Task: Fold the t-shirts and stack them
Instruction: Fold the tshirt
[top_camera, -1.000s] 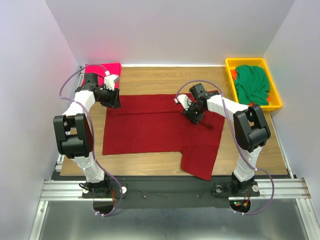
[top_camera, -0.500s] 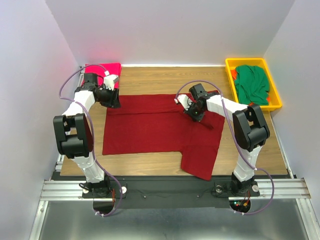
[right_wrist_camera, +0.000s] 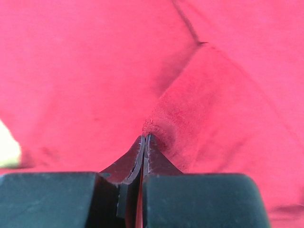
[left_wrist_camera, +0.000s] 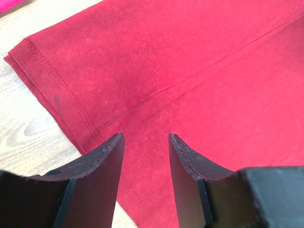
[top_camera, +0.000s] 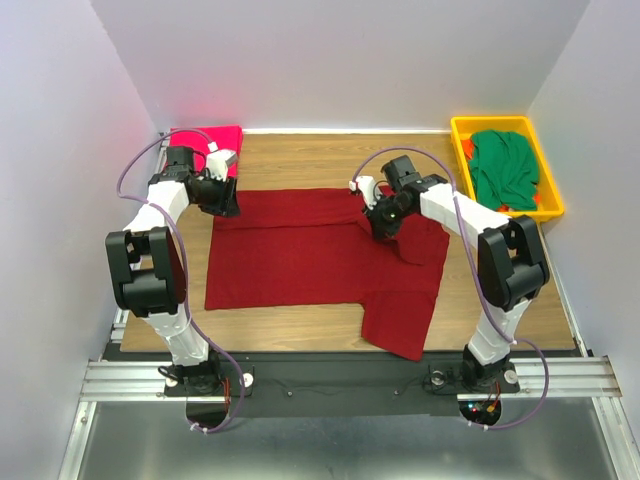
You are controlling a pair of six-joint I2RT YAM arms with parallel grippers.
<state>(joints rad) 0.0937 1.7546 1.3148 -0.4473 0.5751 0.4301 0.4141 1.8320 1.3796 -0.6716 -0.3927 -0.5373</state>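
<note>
Next, I close my left gripper on the maroon t-shirt's near corner (top_camera: 208,306), at its bottom hem's end.
The maroon t-shirt (top_camera: 300,255) lies spread flat on the wooden table. My left gripper (top_camera: 226,202) is open over its far left corner; in the left wrist view the jaws (left_wrist_camera: 145,137) stand apart above the hemmed cloth (left_wrist_camera: 190,71). My right gripper (top_camera: 383,222) is shut on a pinch of the maroon cloth (right_wrist_camera: 199,109) near the shirt's far right part, its tips (right_wrist_camera: 144,137) closed together. The pink t-shirt (top_camera: 205,136) lies folded at the far left corner. The green t-shirt (top_camera: 505,165) lies crumpled in the yellow bin (top_camera: 457,127).
The yellow bin stands at the far right of the table. Bare wood (top_camera: 300,160) shows beyond the maroon shirt and along the near edge (top_camera: 280,322). White walls close in the left, back and right sides.
My right gripper has lifted and drawn the pinched maroon cloth up and slightly left, while the shirt's right edge still lies where it was. My left gripper has stayed in place.
</note>
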